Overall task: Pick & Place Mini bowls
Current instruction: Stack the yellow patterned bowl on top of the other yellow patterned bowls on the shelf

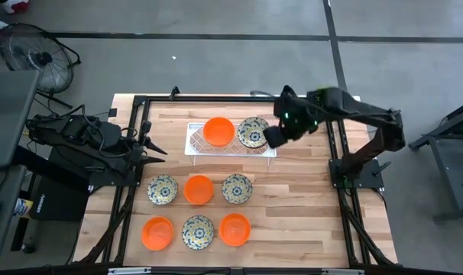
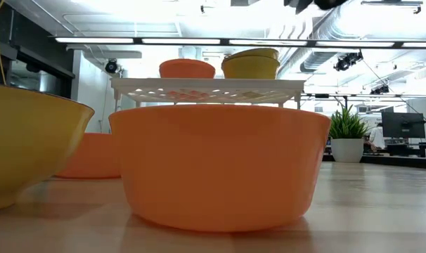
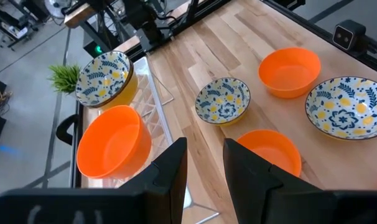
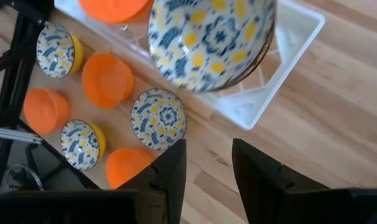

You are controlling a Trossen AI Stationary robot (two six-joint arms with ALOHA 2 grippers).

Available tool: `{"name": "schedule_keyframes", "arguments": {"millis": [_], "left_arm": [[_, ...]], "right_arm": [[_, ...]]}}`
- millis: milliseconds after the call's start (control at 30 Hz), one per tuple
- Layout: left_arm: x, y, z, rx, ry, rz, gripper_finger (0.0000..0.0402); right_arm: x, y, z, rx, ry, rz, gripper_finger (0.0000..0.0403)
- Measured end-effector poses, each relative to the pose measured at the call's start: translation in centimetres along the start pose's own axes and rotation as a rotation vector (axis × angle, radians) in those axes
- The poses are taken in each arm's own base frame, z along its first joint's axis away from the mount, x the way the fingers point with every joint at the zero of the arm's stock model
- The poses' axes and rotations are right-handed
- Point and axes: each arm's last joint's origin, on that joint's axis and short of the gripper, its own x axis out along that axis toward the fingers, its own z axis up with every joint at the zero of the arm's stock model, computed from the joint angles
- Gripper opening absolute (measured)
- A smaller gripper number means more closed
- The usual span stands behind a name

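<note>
The patterned mini bowl ends the farther table row, nearest my right arm. Next, my right gripper will close on its outer rim (image 1: 250, 190) (image 4: 181, 133).
A white lattice tray (image 1: 192, 149) stands at the table's far middle. On it rest an orange mini bowl (image 1: 218, 131) and two stacked blue-and-yellow patterned mini bowls (image 1: 252, 132). Several more bowls sit on the wood in two rows: patterned (image 1: 162, 189), orange (image 1: 199, 189), patterned (image 1: 237, 189), and nearer, orange (image 1: 157, 233), patterned (image 1: 198, 231), orange (image 1: 234, 229). My right gripper (image 1: 271, 137) hovers above the tray's right end, pointing steeply down, open and empty (image 4: 207, 165), just off the patterned bowls (image 4: 210, 37). My left gripper (image 1: 157, 149) waits open at the table's left side (image 3: 205, 165).
The tray stands on short legs above the table (image 2: 209, 90). A black frame (image 1: 140, 103) runs along the table's left, right and far edges. Bare wood lies right of the bowl rows (image 1: 300, 206). A fan (image 1: 33, 57) stands on the floor beyond the far left corner.
</note>
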Motion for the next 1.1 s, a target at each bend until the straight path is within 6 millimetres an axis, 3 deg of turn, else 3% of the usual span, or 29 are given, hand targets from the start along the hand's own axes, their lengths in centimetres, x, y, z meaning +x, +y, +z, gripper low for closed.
{"name": "schedule_keyframes", "arguments": {"millis": [333, 667, 1100], "left_arm": [[0.0, 0.0, 0.0, -0.019, 0.0, 0.0, 0.0099], [0.0, 0.0, 0.1, -0.052, -0.01, 0.002, 0.0099], [-0.3, 0.1, 0.2, -0.059, -0.042, 0.013, 0.0099]], "right_arm": [[-0.1, 2.8, -5.8, 0.063, -0.103, -0.025, 0.0117], [-0.3, 4.1, -9.9, 0.007, -0.149, -0.011, 0.0117], [4.0, 6.7, -13.3, -0.066, -0.096, -0.093, 0.0117]]}}
